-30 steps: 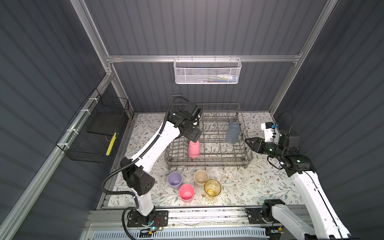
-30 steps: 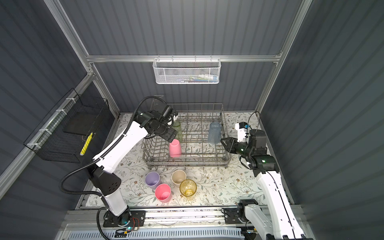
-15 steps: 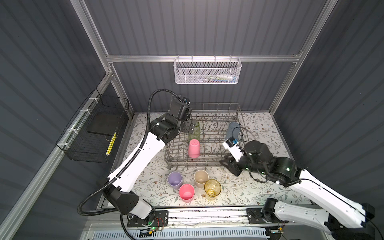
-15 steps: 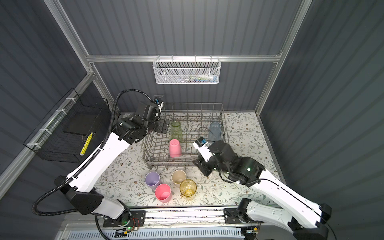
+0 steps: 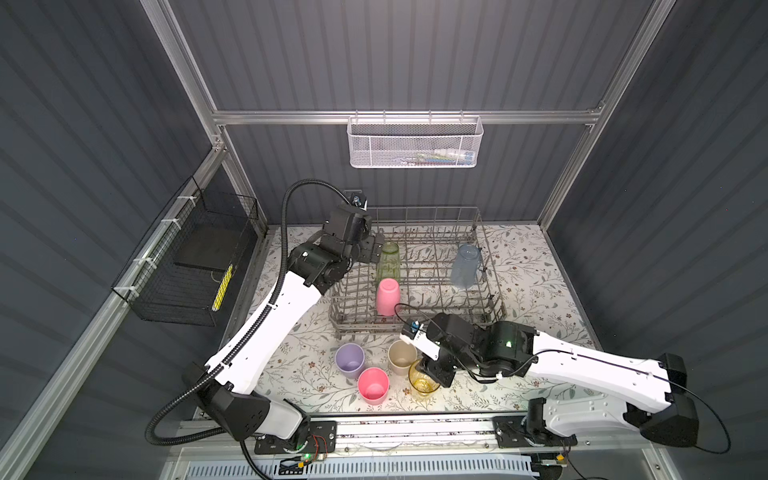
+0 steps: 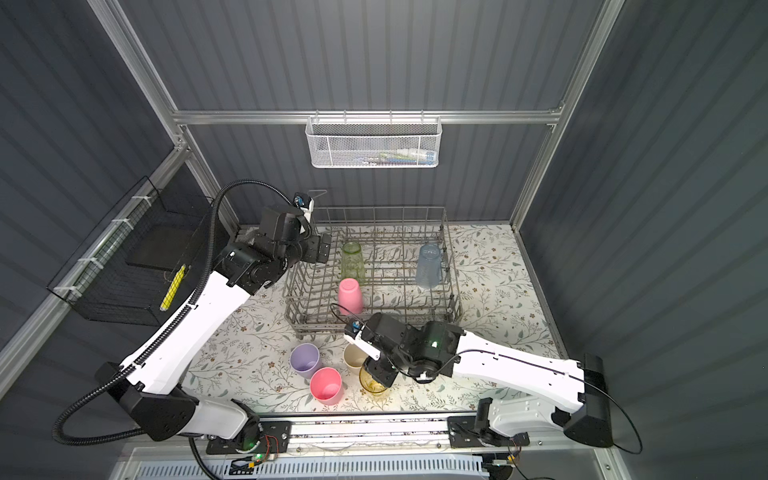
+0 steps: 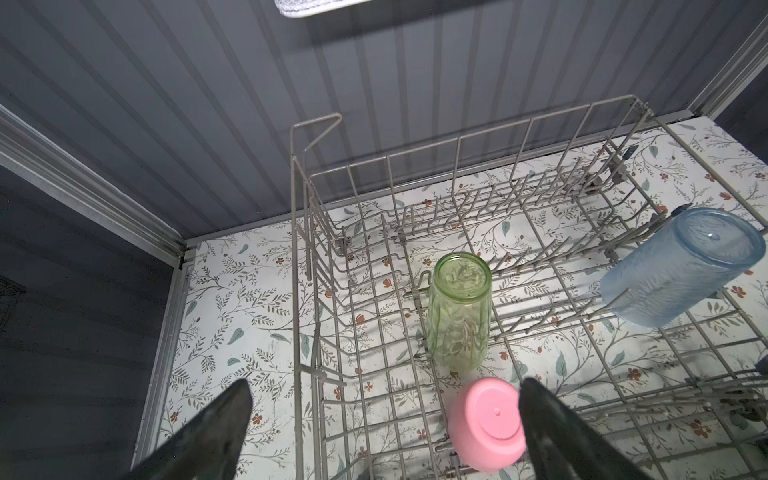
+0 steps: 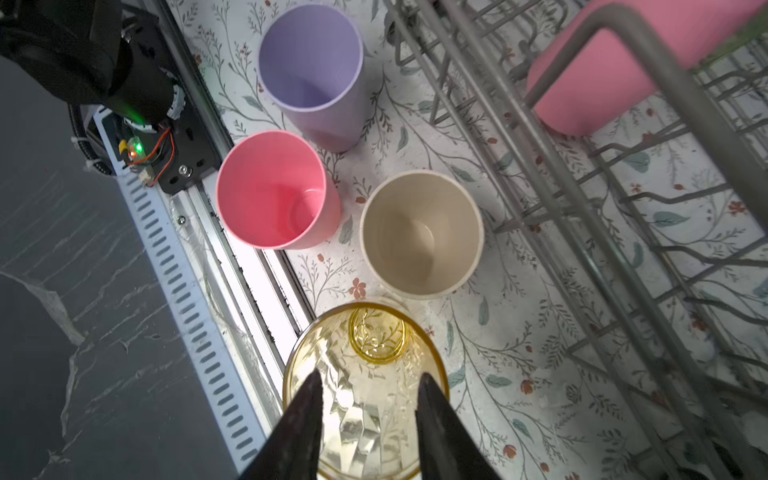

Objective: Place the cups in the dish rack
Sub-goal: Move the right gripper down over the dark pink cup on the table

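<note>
The robot's right gripper needs to go past the amber cup and close on the standing pink cup's rim (image 5: 373,397) (image 8: 227,224), at the side facing the metal rail.
The grey wire dish rack (image 5: 345,307) (image 6: 299,307) (image 7: 457,166) stands at the back of the table. In it are an upside-down pink cup (image 5: 388,296) (image 7: 486,424), a see-through green cup (image 5: 389,261) (image 7: 459,316) and a leaning grey-blue cup (image 5: 465,266) (image 7: 681,266). On the mat in front stand a lilac cup (image 5: 350,360) (image 8: 311,70), a pink cup (image 5: 373,385) (image 8: 272,189), a beige cup (image 5: 401,356) (image 8: 422,235) and an amber cup (image 5: 422,382) (image 8: 365,332), all mouth up. My left gripper (image 5: 374,249) (image 7: 384,399) hangs wide open and empty over the rack's far left corner. My right gripper (image 5: 432,370) (image 8: 371,376) is partly open, its tips over the amber cup's mouth.
A white mesh basket (image 5: 415,145) hangs on the back wall and a black wire basket (image 5: 187,266) on the left wall. The metal rail (image 5: 395,428) runs along the table's front edge, close in front of the standing cups.
The left gripper drew back from the pink cup in the rack to the far left corner and opened wide. The right arm swung from right of the rack to the amber cup in front.
</note>
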{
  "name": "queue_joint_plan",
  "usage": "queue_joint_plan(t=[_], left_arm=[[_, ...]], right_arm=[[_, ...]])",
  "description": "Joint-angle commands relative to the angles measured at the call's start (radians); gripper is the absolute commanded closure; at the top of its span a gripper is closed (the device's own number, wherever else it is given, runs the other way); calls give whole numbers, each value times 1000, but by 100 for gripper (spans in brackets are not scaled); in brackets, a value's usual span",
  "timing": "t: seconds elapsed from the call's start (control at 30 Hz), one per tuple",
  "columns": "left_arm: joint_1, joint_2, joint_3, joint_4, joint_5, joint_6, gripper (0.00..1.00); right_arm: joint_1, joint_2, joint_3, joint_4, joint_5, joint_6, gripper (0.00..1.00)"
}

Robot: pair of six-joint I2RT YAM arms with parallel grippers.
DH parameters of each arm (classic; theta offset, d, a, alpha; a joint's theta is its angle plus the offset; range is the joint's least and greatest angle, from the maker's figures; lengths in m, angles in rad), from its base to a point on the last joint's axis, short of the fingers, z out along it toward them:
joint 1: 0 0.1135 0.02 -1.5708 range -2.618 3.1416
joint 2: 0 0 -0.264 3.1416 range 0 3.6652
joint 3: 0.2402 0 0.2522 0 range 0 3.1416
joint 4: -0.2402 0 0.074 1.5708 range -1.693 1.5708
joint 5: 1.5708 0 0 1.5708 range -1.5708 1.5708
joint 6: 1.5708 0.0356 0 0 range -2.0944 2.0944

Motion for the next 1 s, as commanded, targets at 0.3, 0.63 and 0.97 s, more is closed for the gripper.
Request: queue_joint_plan(t=[0.3, 0.63, 0.97], left_arm=[[34, -31, -39, 30, 62, -39, 0], [76, -33, -27, 1, 102, -74, 0], [89, -49, -68, 8, 132, -75, 0]], right_arm=[[76, 48, 95, -26, 58, -38, 58], [134, 220, 174, 76, -26, -154, 59], [131, 314, 220, 132, -48, -191, 59]])
